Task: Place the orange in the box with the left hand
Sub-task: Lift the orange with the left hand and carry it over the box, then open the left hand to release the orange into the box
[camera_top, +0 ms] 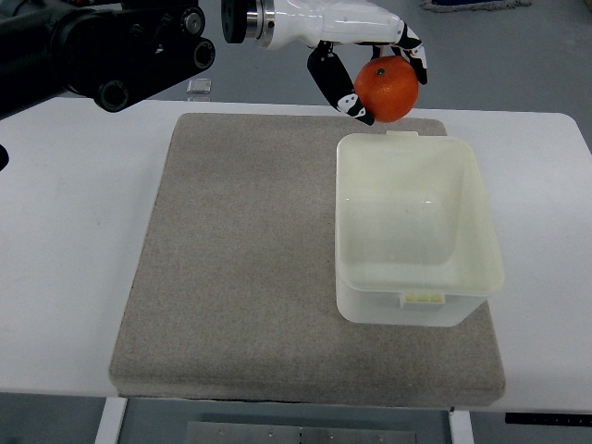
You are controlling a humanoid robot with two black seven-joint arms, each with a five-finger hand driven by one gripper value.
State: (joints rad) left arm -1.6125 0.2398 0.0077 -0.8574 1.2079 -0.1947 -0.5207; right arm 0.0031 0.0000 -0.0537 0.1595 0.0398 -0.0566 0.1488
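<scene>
The orange, now held just beyond the box's far rim, will sit on the box's bottom close to its near side (417, 251) after my left gripper releases it.
My left hand (375, 79) reaches in from the upper left on a black and white arm. Its black-tipped fingers are curled around an orange (388, 89), held in the air just beyond the far rim of the box. The box (351, 231) is a pale, translucent plastic tub, open on top, standing on the right half of the grey mat. Nothing shows inside it. The orange hangs above the mat's far edge, slightly left of the box's middle.
A grey felt mat (250, 259) covers most of the white table (74, 231). A small clear object (198, 88) lies on the table beyond the mat's far left corner. The table's front edge runs along the bottom.
</scene>
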